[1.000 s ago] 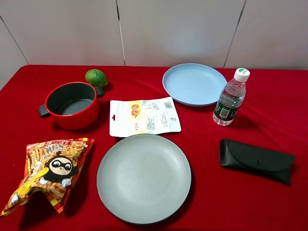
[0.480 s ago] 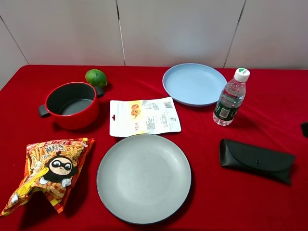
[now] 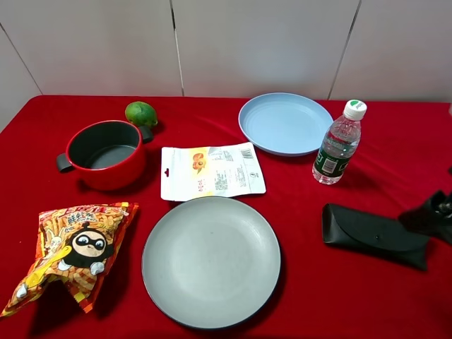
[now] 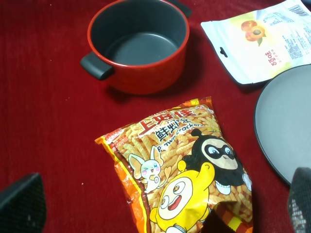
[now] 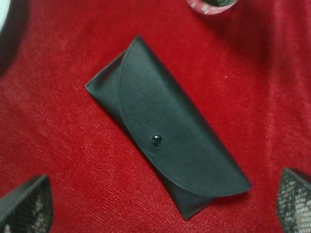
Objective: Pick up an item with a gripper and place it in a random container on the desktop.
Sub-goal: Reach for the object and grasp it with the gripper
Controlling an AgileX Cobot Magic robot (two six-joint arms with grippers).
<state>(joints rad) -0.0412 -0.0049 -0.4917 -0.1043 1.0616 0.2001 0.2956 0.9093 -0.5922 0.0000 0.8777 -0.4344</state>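
I should close my right gripper across the middle (image 3: 377,234) (image 5: 166,127) of the black glasses case, near its snap button, with one finger on each long side.
The black glasses case (image 3: 374,235) lies flat on the red cloth at the right, flap shut, snap button up. It fills the middle of the right wrist view (image 5: 170,141). My right gripper (image 3: 432,215) comes in from the right edge, just above the case's right end. It is open and empty, with its fingers wide apart on either side of the case (image 5: 160,201). The large grey plate (image 3: 210,261) sits front centre, empty, left of the case. My left gripper (image 4: 160,204) is open above the snack bag and is out of the high view.
A red pot (image 3: 106,152) stands back left with a green fruit (image 3: 141,113) behind it. A white snack pouch (image 3: 212,171) lies behind the grey plate. A light blue plate (image 3: 284,123) and a water bottle (image 3: 339,143) stand behind the case. An orange snack bag (image 3: 70,251) lies front left.
My right gripper has come into the high view from the right edge and moved left toward the glasses case. Nothing on the table has moved.
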